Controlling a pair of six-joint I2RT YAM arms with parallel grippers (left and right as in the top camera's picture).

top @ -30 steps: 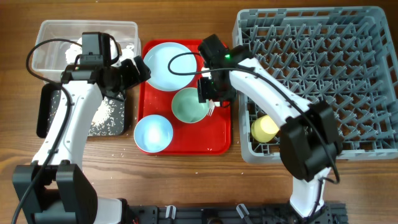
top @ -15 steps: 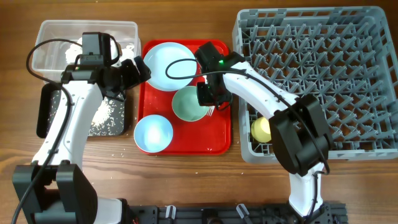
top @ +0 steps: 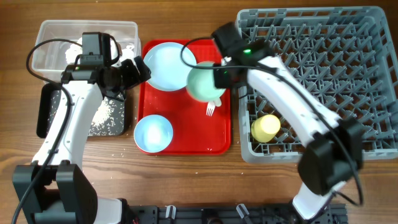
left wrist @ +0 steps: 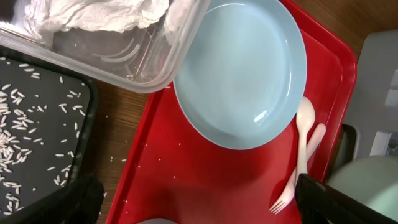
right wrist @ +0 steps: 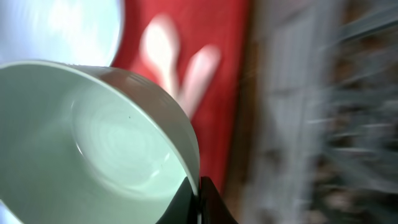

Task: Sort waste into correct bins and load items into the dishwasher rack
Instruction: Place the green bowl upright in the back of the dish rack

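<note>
Next, I let go of the pale green bowl, which hangs tilted above the red tray now, with my right gripper in the grey dishwasher rack's back corner (top: 269, 27) nearest the red tray.
My right gripper (top: 219, 81) is shut on the rim of the pale green bowl (top: 203, 85), which hangs tilted above the red tray's right side. In the right wrist view the fingers pinch the bowl (right wrist: 93, 143) at its rim. The light blue plate (top: 166, 65) and the light blue bowl (top: 153, 133) rest on the tray, with the white fork (top: 211, 110) beside them. A white spoon (left wrist: 305, 121) lies next to the plate (left wrist: 239, 71). The yellow cup (top: 265, 127) lies in the grey dishwasher rack (top: 323, 37). My left gripper (top: 134, 71) hangs open over the tray's left edge.
The clear tub (top: 50, 37) at the back left holds crumpled white napkins (left wrist: 93, 15). The black tray (top: 45, 112) in front of it carries scattered rice. The red tray (top: 186, 146) sits between the bins and the rack. A few rice grains lie on the wooden table.
My right gripper closed on the green bowl's rim and lifted it up and back toward the rack, uncovering the fork. The left arm has not moved.
</note>
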